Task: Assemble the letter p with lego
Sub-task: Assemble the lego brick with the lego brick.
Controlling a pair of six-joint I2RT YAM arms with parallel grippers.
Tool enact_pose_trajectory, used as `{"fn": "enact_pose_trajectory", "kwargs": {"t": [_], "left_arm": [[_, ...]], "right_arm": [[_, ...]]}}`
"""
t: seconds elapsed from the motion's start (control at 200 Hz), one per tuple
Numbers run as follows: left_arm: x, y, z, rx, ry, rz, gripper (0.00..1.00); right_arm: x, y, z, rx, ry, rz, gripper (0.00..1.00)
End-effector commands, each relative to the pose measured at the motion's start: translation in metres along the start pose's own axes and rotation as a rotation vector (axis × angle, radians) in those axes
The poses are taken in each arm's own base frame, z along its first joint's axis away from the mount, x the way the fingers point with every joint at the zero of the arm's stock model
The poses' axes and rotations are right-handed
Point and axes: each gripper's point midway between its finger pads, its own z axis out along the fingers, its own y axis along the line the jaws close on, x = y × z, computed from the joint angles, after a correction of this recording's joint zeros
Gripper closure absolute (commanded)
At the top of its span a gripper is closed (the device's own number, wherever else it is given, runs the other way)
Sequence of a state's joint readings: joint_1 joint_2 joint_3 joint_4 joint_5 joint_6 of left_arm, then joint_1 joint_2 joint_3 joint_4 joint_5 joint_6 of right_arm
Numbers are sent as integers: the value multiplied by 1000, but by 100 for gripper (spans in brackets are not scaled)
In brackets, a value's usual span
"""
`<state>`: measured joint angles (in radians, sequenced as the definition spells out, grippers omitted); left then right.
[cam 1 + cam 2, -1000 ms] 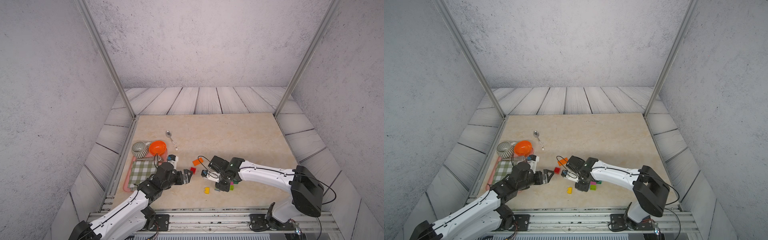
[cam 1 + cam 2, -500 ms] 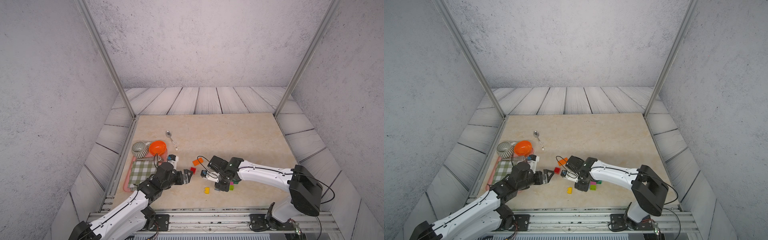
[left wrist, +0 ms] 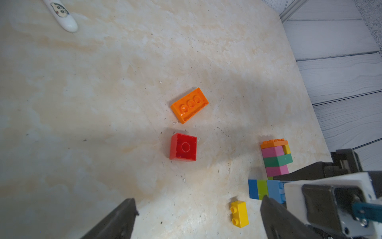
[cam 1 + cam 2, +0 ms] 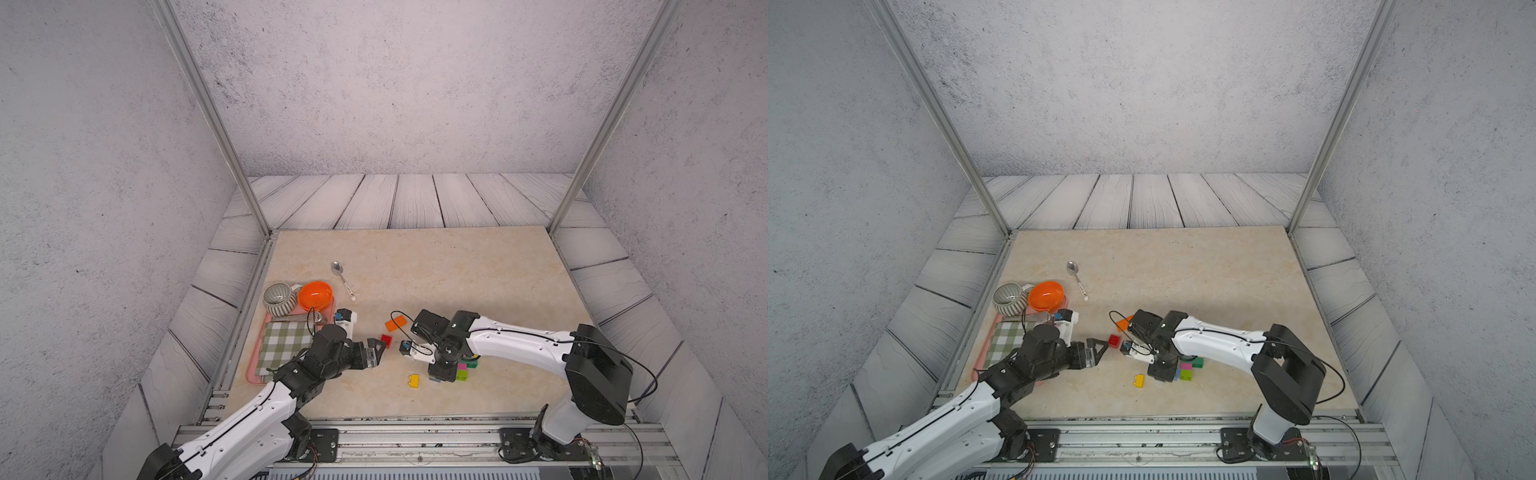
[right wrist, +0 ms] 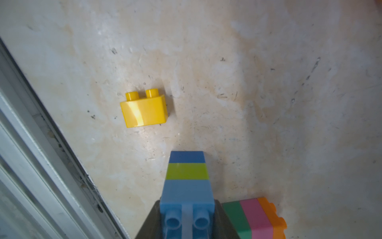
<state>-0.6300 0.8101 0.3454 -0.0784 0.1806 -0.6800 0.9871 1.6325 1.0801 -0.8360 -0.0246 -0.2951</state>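
Observation:
The robot's left gripper needs to next move to the red brick beside the loose orange brick and close on the red brick's opposite sides (image 4: pixel 386 340) (image 3: pixel 183 147).
My right gripper (image 5: pixel 187 217) is shut on a lego stack of blue, lime and light-blue bricks (image 5: pixel 187 182), low over the table. Beside it lies a joined stack of green, pink and orange bricks (image 5: pixel 254 217). A yellow brick (image 5: pixel 143 109) lies loose on its side ahead of it. My left gripper (image 3: pixel 198 215) is open and empty, low over the table. A red brick (image 3: pixel 183 147) and an orange brick (image 3: pixel 189 105) lie upside down beyond its fingertips. In both top views the left gripper (image 4: pixel 376 351) (image 4: pixel 1098 351) points at the red brick (image 4: pixel 386 340) (image 4: pixel 1114 340).
A pink tray (image 4: pixel 253 370) with a checked cloth (image 4: pixel 282 347), a striped bowl (image 4: pixel 277 297) and an orange bowl (image 4: pixel 316 294) stand at the left. A spoon (image 4: pixel 343 277) lies behind them. A metal rail (image 4: pixel 415 428) runs along the front edge.

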Motion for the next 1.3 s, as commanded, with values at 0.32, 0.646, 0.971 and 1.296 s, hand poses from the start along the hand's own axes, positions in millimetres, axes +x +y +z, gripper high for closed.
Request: {"fn": "enact_pose_trajectory", "kwargs": {"t": [0.32,0.646,0.971,1.296], "left_arm": [[-18,1,-14,-33,-80,19,2],[-18,8,-13,-72,-81,19,2],[-17,8,-9,-69,-69,20,2],[-14,9,-5,-76,-49,26,2]], "right_arm": [[8,14,9,-81,81,-107,100],[4,15,10,-75,75,-111,87],[-9,4,-17,-6,5,-80,1],[-19,0,-41,28,-99,-36,1]]}}
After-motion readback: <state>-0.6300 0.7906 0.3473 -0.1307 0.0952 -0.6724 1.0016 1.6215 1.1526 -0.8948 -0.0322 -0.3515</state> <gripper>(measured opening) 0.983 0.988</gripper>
